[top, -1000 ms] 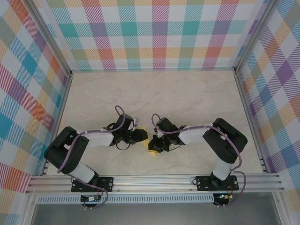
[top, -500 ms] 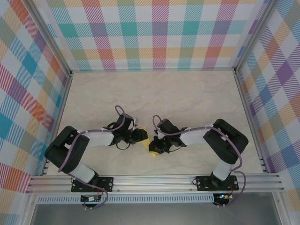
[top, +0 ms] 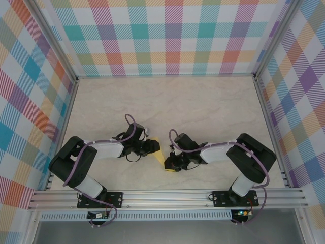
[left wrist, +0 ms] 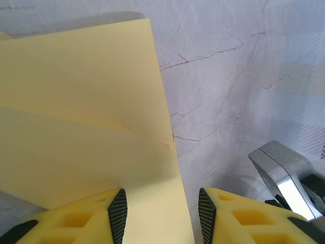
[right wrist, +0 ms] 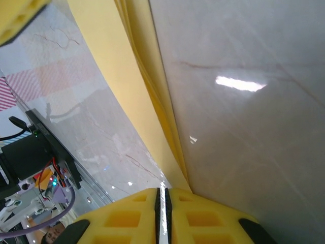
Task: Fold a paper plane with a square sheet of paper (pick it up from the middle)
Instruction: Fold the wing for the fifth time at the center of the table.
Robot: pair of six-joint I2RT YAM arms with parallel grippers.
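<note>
My right gripper will open and back off, as it is at the paper's near end, and pinch the middle of the layered fold [top: 159,153] before it picks up the paper.
The pale-yellow sheet of paper [top: 159,154] lies folded into layers on the marble table, between my two grippers near the front middle. My left gripper [top: 152,148] stands over its left part. In the left wrist view the paper [left wrist: 76,127] runs under that gripper [left wrist: 161,216], whose jaws are open, with the paper's straight right edge between the pads. My right gripper [top: 170,163] is at the paper's near end. In the right wrist view its jaws [right wrist: 163,195] are shut to a thin slit, and the layered fold [right wrist: 152,96] runs down to the right fingertip. Whether the paper has a plane's shape I cannot tell.
The marble table [top: 203,107] stretches back to plaid walls on three sides. An aluminium rail [top: 167,195] with both arm bases runs along the near edge, close in front of the right gripper. A yellow finger of the left gripper [right wrist: 20,20] shows in the right wrist view.
My right gripper has slid toward the near edge and slightly right, uncovering more of the yellow paper. The left arm has stayed put.
</note>
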